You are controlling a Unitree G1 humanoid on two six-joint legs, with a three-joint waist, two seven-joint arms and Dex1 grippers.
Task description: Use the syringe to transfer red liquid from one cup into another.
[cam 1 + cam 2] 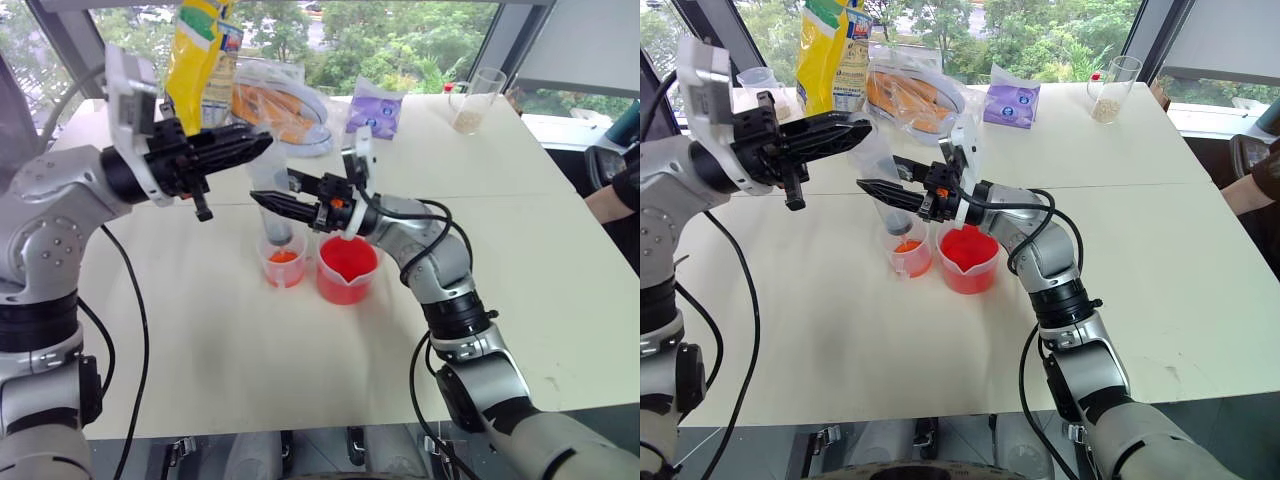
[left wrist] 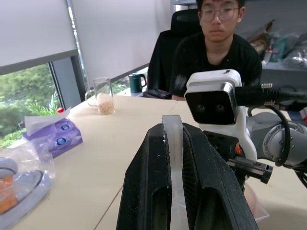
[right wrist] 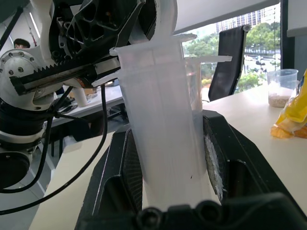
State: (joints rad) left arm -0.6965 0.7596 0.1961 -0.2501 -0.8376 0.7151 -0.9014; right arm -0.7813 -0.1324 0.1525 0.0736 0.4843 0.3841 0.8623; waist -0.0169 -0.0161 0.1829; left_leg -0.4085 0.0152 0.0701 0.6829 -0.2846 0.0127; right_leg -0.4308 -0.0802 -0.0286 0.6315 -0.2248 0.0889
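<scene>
Next, I set the syringe with my right gripper on the open table (image 1: 447,243) by the larger beaker, away from the smaller cup.
The syringe (image 1: 270,176), a wide clear tube, stands nearly upright with its lower end in the mouth of the smaller cup (image 1: 283,264), which holds a little orange-red liquid. My right gripper (image 1: 263,201) reaches in from the right and is shut on the syringe's barrel (image 3: 163,120). My left gripper (image 1: 257,140) comes from the left and is shut on the plunger's clear top (image 2: 172,139). The larger spouted beaker (image 1: 347,272), touching the small cup's right side, is well filled with red liquid (image 1: 348,258).
At the table's far side lie a yellow bag (image 1: 195,60), a plastic-wrapped dish (image 1: 282,105), a purple tissue pack (image 1: 375,110) and a glass with beige grains (image 1: 470,100). A person (image 2: 216,43) sits at the table's right end.
</scene>
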